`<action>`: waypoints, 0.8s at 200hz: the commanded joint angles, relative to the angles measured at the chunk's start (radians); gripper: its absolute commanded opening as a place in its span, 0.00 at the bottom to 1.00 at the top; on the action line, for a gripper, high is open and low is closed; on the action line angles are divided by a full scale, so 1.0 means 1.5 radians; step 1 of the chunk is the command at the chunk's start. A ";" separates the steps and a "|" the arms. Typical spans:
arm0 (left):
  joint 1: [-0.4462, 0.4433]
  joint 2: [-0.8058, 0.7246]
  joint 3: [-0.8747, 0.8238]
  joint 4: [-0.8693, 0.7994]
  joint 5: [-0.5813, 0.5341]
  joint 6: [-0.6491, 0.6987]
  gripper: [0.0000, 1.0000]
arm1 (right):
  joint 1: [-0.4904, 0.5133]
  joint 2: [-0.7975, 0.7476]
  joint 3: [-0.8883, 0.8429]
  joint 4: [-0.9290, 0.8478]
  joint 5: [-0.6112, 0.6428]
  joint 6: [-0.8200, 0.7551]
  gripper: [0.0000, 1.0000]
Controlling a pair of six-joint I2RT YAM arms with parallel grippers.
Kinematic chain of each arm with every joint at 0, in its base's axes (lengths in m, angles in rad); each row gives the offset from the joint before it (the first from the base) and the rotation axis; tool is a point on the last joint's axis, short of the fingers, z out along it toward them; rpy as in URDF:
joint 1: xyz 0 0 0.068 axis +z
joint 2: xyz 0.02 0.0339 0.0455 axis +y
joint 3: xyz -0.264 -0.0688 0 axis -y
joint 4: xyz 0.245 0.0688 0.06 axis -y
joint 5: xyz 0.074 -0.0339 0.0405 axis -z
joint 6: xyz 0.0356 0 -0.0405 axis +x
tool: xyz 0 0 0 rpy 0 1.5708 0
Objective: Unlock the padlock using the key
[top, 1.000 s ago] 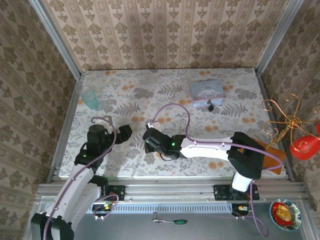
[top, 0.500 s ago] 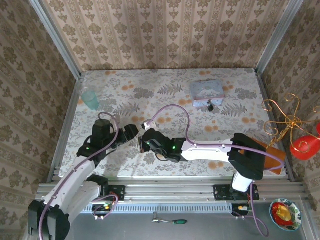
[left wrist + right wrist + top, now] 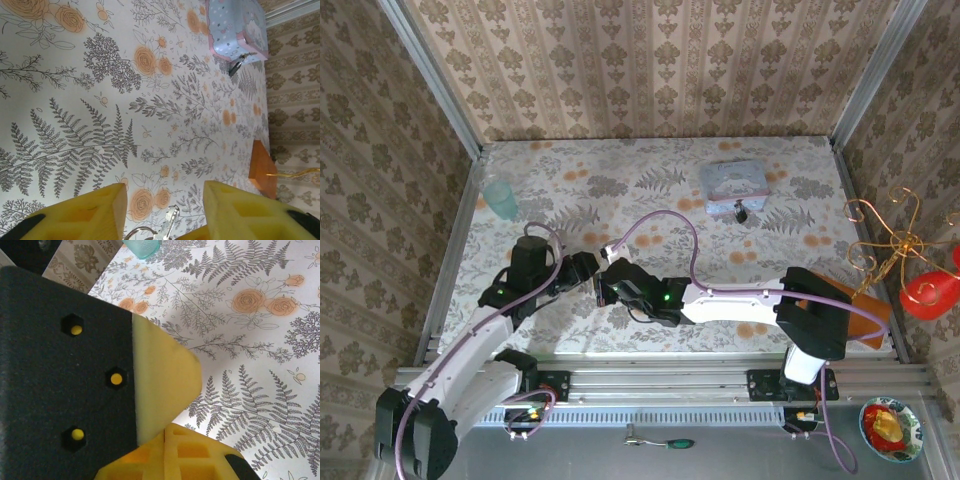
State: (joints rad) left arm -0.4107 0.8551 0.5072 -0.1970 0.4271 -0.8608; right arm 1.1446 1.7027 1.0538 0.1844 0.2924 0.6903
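The key sticks out crooked from my right gripper, so my left gripper will hold the key's blade while my right gripper opens and takes the ringed end (image 3: 159, 234).
The tiny dark padlock (image 3: 741, 213) lies at the near edge of the pale blue box (image 3: 732, 182), far right of both grippers; the left wrist view has the padlock (image 3: 235, 67) in its top right corner. My right gripper (image 3: 604, 288) is shut on the key and holds it up left of the table's middle. In the left wrist view the silvery key (image 3: 170, 221) and its ring (image 3: 136, 232) stand between the yellow fingers of my left gripper (image 3: 164, 190), whose jaws are apart on either side without touching it. My left gripper (image 3: 588, 270) meets the right one tip to tip. In the right wrist view my right gripper (image 3: 172, 432) is shut, and the key is hidden.
A teal cup (image 3: 502, 198) stands at the far left. An orange block (image 3: 865, 310), a gold wire stand (image 3: 890, 240) and a red object (image 3: 930, 292) crowd the right edge. Patterned walls enclose the table on three sides.
My left gripper has swung right to the right gripper and its jaws have narrowed around the key. The right gripper shifted slightly left, still shut.
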 commanded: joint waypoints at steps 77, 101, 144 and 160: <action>-0.018 0.037 0.048 0.009 0.017 0.009 0.16 | 0.006 0.007 0.017 0.009 0.022 -0.004 0.00; -0.021 0.043 0.048 0.015 0.013 0.005 0.09 | 0.006 0.000 0.006 0.021 0.026 -0.005 0.00; -0.023 0.052 0.056 0.013 0.003 0.004 0.00 | 0.006 -0.008 0.007 0.013 0.034 -0.011 0.00; -0.024 0.049 0.056 0.011 -0.007 0.000 0.00 | 0.006 -0.015 0.005 0.010 0.038 -0.011 0.00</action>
State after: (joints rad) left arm -0.4324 0.9371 0.5480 -0.1959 0.3958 -0.8490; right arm 1.1492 1.7077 1.0538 0.1860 0.3115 0.6830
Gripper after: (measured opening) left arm 0.066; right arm 0.067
